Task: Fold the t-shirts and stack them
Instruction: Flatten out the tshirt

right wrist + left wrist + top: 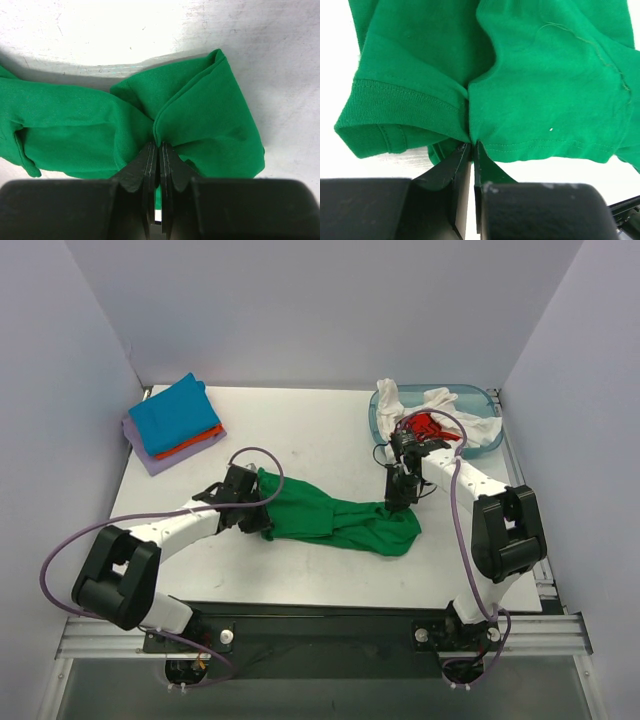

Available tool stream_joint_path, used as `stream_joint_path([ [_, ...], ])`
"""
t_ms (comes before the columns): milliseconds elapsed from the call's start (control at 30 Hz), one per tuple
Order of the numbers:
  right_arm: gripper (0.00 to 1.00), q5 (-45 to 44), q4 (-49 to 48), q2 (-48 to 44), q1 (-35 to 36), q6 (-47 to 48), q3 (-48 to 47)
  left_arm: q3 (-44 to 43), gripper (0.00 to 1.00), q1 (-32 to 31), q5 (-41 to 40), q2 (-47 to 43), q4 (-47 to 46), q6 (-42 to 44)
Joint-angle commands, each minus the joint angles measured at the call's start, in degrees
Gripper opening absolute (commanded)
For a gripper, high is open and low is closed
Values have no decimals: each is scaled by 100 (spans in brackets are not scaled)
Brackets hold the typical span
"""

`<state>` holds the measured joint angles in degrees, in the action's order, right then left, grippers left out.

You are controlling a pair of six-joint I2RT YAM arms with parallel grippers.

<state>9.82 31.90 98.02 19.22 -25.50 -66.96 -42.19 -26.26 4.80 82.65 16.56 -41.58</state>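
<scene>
The green t-shirt's flap is doubled back beside the sleeve hem; my left gripper pulls its near edge [495, 153] out past the sleeve next.
A bright green t-shirt [335, 520] lies bunched and stretched across the middle of the table. My left gripper [258, 520] is shut on its left end; in the left wrist view the gripper [470, 145] pinches the green cloth [545, 80] beside a sleeve hem. My right gripper [398, 502] is shut on the shirt's right end; in the right wrist view the gripper [159, 146] pinches a fold of the green cloth [210, 120]. A folded stack with a blue shirt [175, 412] over orange [190, 445] and lavender [165, 458] ones sits at the back left.
A translucent blue plastic tub [490, 435] at the back right holds a white shirt [440, 405] and a red shirt [425, 426]. White walls close in the table on three sides. The arms' purple cables loop over the table's near half.
</scene>
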Motion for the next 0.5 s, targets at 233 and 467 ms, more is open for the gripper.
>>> stream_joint_path([
  [233,2,-60,176,-327,20,-8,86,-157,12,-213,-31,-706,497,-359],
  [467,2,-42,176,-345,20,-17,86,-70,11,-292,-259,-1189,1209,-667],
])
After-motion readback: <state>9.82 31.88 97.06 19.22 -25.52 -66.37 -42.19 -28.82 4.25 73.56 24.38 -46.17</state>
